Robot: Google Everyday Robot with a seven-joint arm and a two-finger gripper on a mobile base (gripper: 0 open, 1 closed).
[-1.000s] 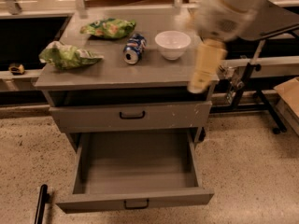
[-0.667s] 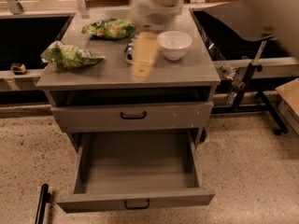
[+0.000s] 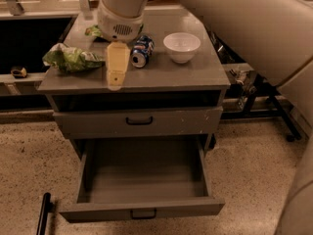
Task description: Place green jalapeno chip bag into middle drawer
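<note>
Next, my gripper needs to go to the green jalapeno chip bag near the grey countertop's front edge and close on the bag's crumpled middle (image 3: 73, 59).
The green jalapeno chip bag (image 3: 72, 58) lies crumpled on the left end of the grey countertop (image 3: 195, 75). My gripper (image 3: 117, 67) hangs from the white arm just to the right of the bag, over the front part of the counter, with nothing in it. The middle drawer (image 3: 146, 177) stands pulled open below, its deep grey tray empty and a small dark handle (image 3: 143, 213) at the centre of its front panel.
A blue soda can (image 3: 142, 51) lies right of the gripper, with a white bowl (image 3: 181, 46) beyond it. A darker green bag (image 3: 92, 31) sits at the back, mostly behind the arm. A closed, scuffed drawer front (image 3: 139, 122) is above the open drawer. Black stand legs (image 3: 274, 111) are at the right.
My gripper has swept left across the counter, from its right front edge past the bowl and can, to just right of the pale green bag. Objects have not moved.
</note>
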